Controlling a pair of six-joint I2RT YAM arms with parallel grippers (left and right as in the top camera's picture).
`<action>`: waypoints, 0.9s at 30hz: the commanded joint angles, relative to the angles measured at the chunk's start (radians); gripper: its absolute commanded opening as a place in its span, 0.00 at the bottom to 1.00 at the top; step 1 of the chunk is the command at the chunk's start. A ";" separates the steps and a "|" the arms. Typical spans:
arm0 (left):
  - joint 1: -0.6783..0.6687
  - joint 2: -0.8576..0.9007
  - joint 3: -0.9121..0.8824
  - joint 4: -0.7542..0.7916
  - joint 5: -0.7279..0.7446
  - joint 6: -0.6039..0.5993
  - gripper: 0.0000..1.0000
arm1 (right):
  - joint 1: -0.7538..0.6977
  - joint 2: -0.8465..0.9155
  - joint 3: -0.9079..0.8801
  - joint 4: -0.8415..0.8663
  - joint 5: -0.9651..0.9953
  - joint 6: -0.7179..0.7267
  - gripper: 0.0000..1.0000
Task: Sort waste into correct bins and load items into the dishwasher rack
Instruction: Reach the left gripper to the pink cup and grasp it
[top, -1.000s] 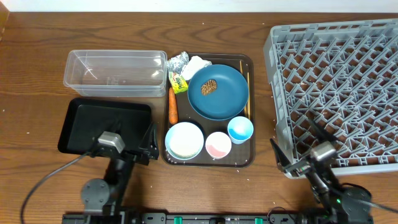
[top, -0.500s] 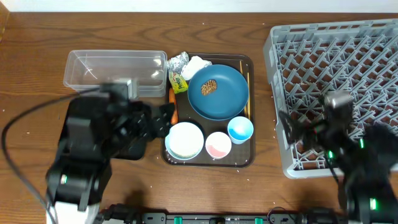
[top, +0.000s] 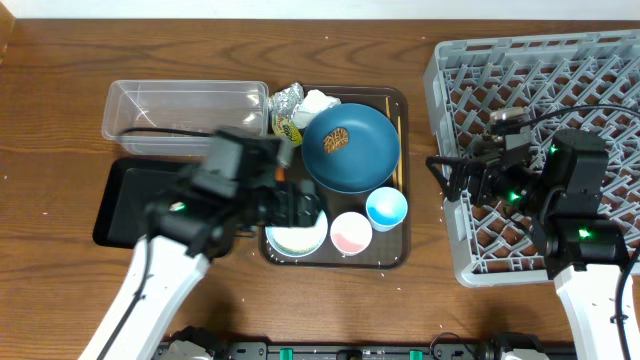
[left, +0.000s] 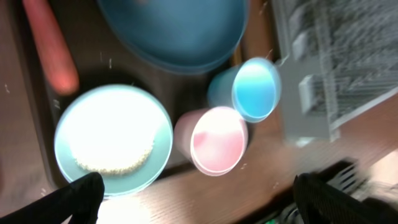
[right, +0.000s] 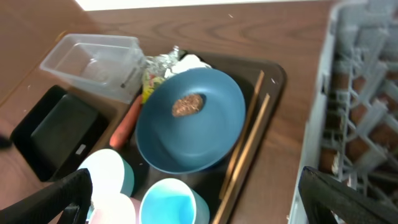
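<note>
I should close my left gripper on the pink cup's rim (top: 332, 237) (left: 193, 151), on the side next to the white bowl of rice.
The dark blue plate (top: 350, 150) with a brown food scrap (top: 337, 140) lies on the dark brown serving tray (top: 402, 255). Crumpled foil (top: 287, 98), white tissue (top: 316, 103) and a yellow-green wrapper (top: 288, 128) lie at its back left. The carrot (left: 50, 50) lies along its left side. The white bowl (left: 112, 137) holds rice (left: 112, 155). The pink cup (top: 351, 232) and light-blue cup (top: 386, 208) stand at the front. Chopsticks (top: 397, 130) lie right of the plate. My left gripper (top: 300, 205) is open above the bowl. My right gripper (top: 447, 180) is open at the left edge of the rack (top: 560, 120).
The clear tub (top: 185, 115) stands left of the serving tray. The black tray (top: 125, 200) lies in front of the tub, partly under my left arm. Bare wooden table (top: 420, 200) separates the serving tray from the rack.
Both arms have risen from the table's front edge and swung forward. The left one is now over the serving tray's front left; the right one is over the rack's left edge.
</note>
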 joint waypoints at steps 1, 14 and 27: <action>-0.092 0.072 0.016 -0.023 -0.115 0.009 0.98 | -0.043 -0.002 0.027 -0.023 0.135 0.172 0.99; -0.311 0.364 0.016 0.057 -0.356 0.008 0.88 | -0.127 -0.002 0.027 -0.160 0.167 0.197 0.99; -0.327 0.478 0.015 0.118 -0.357 0.009 0.33 | -0.126 -0.002 0.026 -0.168 0.167 0.197 0.99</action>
